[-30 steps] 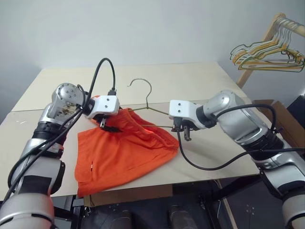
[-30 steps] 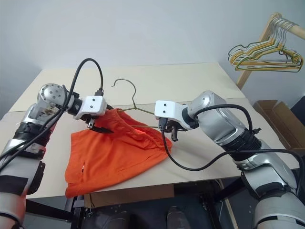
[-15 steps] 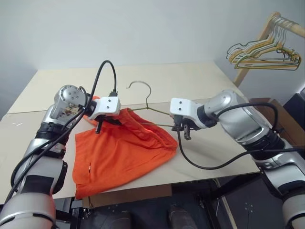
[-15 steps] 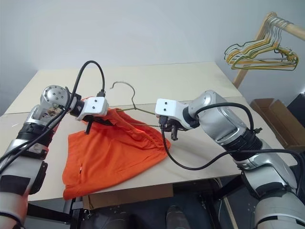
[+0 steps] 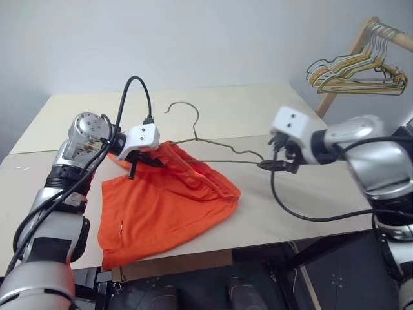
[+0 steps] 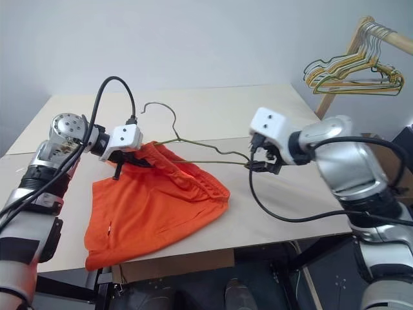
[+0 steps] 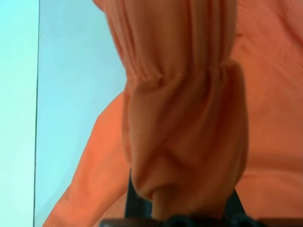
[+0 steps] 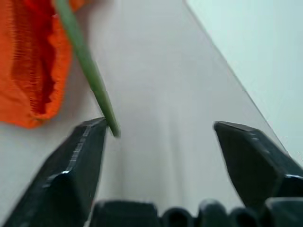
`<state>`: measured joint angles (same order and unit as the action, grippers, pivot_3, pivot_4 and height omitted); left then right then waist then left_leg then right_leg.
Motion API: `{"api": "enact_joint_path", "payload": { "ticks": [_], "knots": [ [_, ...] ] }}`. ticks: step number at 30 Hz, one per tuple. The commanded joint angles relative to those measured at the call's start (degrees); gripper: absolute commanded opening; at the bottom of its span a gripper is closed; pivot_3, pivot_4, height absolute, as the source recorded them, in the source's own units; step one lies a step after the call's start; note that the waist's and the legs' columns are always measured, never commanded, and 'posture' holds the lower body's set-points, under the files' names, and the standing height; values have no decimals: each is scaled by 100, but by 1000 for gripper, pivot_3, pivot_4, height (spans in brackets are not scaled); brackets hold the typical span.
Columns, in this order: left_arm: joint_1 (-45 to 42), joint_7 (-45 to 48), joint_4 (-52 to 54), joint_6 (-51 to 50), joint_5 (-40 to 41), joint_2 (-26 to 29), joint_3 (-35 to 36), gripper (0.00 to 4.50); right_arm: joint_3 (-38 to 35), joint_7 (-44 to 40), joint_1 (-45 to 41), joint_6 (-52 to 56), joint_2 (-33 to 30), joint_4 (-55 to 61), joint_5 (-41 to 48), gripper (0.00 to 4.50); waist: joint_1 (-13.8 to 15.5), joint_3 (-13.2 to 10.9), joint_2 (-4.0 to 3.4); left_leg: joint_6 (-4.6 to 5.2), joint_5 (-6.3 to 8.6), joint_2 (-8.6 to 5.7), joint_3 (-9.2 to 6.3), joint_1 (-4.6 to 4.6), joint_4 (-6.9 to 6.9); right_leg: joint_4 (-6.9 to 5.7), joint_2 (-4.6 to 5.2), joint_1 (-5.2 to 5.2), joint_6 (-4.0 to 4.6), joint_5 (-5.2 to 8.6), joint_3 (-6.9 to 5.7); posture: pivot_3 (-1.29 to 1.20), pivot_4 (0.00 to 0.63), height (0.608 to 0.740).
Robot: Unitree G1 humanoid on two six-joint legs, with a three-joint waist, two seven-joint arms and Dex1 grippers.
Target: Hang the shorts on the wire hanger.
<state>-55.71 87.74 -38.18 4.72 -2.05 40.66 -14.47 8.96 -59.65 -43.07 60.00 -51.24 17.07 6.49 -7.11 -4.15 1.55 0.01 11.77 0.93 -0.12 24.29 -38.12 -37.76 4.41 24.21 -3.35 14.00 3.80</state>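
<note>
The wire hanger's free corner pokes out past the waistband of the shorts. Next, my right gripper grabs the waistband's loose end (image 5: 233, 193) and pulls it over that corner.
The orange shorts (image 5: 164, 206) lie on the table, their waistband lifted at the far left. My left gripper (image 5: 137, 165) is shut on that bunched waistband (image 7: 184, 118). The wire hanger (image 5: 195, 128) has its hook pointing up toward the table's far side. Its left part is hidden in the shorts, and its right corner reaches out over the table. My right gripper (image 5: 270, 165) is at that corner and stands open. The green-grey wire (image 8: 85, 66) ends against one fingertip (image 8: 90, 137), with nothing gripped between the fingers.
The beige table (image 5: 258, 110) has bare surface behind and to the right of the shorts. A wooden rack with a bunch of yellowish hangers (image 5: 358, 71) stands at the far right. Cardboard (image 5: 181, 261) sits under the front edge.
The left gripper shut on the waistband. The right gripper let go of the hanger, opened wide and moved right and up. More of the hanger's right side now shows, as the right gripper no longer covers it.
</note>
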Motion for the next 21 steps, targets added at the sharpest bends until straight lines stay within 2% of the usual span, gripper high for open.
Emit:
{"api": "enact_joint_path", "payload": {
  "ticks": [1, 2, 5, 7, 9, 15, 20, 21],
  "knots": [
    [-69, -3, 170, -165, 174, 61, 196, 0, -1027, 287, 658, 146, -99, 346, 303, 4487, 7, 0, 0, 0, 0, 0, 0, 0, 0, 2, 0, -2, 0, 0, 0, -122, 32, 740],
    [-78, -16, 164, -204, 181, 52, 209, 0, -1220, 347, 903, 115, -92, 405, 372, 4487, 20, 0, 1, 0, 0, 0, 0, -2, 0, 1, 0, -3, 0, 0, 0, -122, 32, 740],
    [-112, -63, 206, -279, 176, 32, 219, 0, -1961, 674, 2051, -283, 506, 821, 699, 4487, 33, 4, 7, 1, 0, -1, -1, -1, -2, 5, 0, -8, -1, 1, -2, -117, 33, 740],
    [-115, -62, 262, -381, 228, 20, 261, 0, -2128, 890, 2637, -550, 996, 1070, 897, 4487, 31, 4, 7, 1, 0, -1, -2, -2, -1, 3, -1, -10, -1, 1, 0, -115, 33, 740],
    [-91, -57, 317, -451, 274, 30, 298, 0, -1985, 1203, 3020, -653, 1527, 1207, 1000, 4487, 4, 4, 6, 1, 0, -1, 0, -6, -1, -8, -2, -6, -2, 1, 6, -117, 32, 740],
    [38, -80, 525, -571, 363, 88, 330, 0, -1194, 1952, 3075, -657, 2731, 883, 1108, 4487, -16, 5, 5, 1, 0, 2, 1, -20, -2, -21, -8, -10, -2, 3, 12, -108, 31, 740],
    [103, -106, 615, -632, 372, 130, 378, 0, -811, 2137, 2850, -734, 3102, 510, 1204, 4487, 13, 4, 6, 0, 0, -5, 2, -14, -3, -17, -1, -9, -2, 3, 12, -95, 26, 740],
    [115, -115, 634, -640, 371, 139, 386, 0, -750, 2123, 2799, -751, 3131, 472, 1236, 4319, 19, 5, 6, 0, 0, -4, 1, -13, -7, -18, -1, -9, -2, 3, 11, -92, 25, 740]
  ]
}}
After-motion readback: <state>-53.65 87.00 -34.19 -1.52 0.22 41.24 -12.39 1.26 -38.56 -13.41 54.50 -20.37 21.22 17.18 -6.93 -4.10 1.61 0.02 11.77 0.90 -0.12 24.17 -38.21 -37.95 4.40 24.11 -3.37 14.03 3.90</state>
